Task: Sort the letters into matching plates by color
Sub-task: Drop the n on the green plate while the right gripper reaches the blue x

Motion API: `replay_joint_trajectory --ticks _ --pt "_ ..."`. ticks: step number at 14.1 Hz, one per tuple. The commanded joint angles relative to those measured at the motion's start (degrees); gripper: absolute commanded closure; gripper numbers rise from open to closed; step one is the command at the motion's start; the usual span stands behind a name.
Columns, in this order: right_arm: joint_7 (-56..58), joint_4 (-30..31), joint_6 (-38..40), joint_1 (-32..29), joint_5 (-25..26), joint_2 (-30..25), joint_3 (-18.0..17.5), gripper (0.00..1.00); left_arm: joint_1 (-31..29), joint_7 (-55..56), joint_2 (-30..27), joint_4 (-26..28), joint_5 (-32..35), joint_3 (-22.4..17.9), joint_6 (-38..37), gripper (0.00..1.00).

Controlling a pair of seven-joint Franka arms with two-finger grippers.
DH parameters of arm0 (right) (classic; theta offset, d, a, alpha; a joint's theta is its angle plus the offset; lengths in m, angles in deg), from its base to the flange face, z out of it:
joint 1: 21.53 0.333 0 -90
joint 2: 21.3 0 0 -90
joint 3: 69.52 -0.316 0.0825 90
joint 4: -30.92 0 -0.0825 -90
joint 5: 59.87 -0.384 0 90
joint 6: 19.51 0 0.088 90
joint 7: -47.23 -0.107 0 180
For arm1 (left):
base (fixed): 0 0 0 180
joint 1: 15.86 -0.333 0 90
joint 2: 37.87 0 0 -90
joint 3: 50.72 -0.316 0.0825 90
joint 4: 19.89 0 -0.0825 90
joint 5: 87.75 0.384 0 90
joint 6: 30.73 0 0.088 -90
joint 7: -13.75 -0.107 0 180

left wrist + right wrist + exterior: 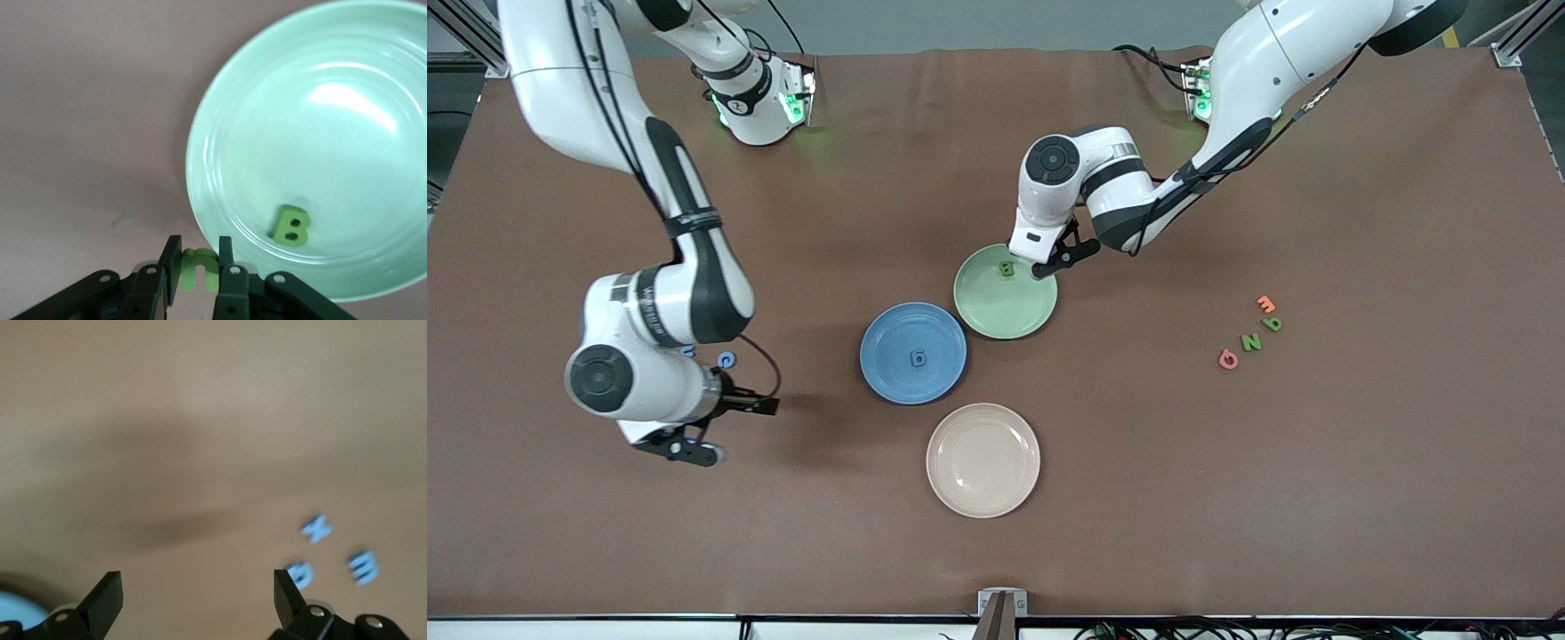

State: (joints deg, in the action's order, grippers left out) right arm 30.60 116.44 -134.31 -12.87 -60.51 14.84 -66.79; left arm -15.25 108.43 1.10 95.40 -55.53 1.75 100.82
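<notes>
Next, my left gripper releases the small green letter, now hanging over the plate's rim, so that it lies in the pale green plate (1020, 271) (262, 209), close beside the green B.
My left gripper (199, 248) is shut on a small green letter (192, 275), hanging over the rim of the pale green plate (200, 133). In the front view this gripper (1048, 264) is above that plate (1009, 316) on its side toward the left arm's base. A green B (1007, 267) lies in the plate. The blue plate (889, 373) holds one blue letter (917, 358). My right gripper (198, 587) is open and holds nothing, over bare table beside three blue letters (317, 528). Two of them (727, 360) show by the right gripper (725, 431) in the front view.
A beige plate (983, 484) sits nearer the front camera than the blue plate. Toward the left arm's end lie two green letters (1251, 341), an orange one (1265, 303) and a pink-red one (1228, 359). The blue plate's edge (17, 613) shows in the right wrist view.
</notes>
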Motion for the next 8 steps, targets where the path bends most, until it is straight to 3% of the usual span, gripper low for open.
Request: replay_joint_trajectory --ticks 1,4,8 --pt "9.13 9.9 -10.21 -4.77 1.6 -3.43 -1.32 0.0 2.98 1.03 0.32 -1.02 0.13 -2.71 1.94 0.8" --pt "16.96 18.27 -21.83 -8.47 1.51 -3.96 -1.41 0.0 6.33 1.56 0.32 -1.37 0.22 -6.32 4.06 0.8" --pt "21.91 22.15 -26.52 -11.64 1.16 -3.79 -1.59 0.03 7.21 1.48 0.94 -2.95 0.22 -6.94 4.85 0.8"
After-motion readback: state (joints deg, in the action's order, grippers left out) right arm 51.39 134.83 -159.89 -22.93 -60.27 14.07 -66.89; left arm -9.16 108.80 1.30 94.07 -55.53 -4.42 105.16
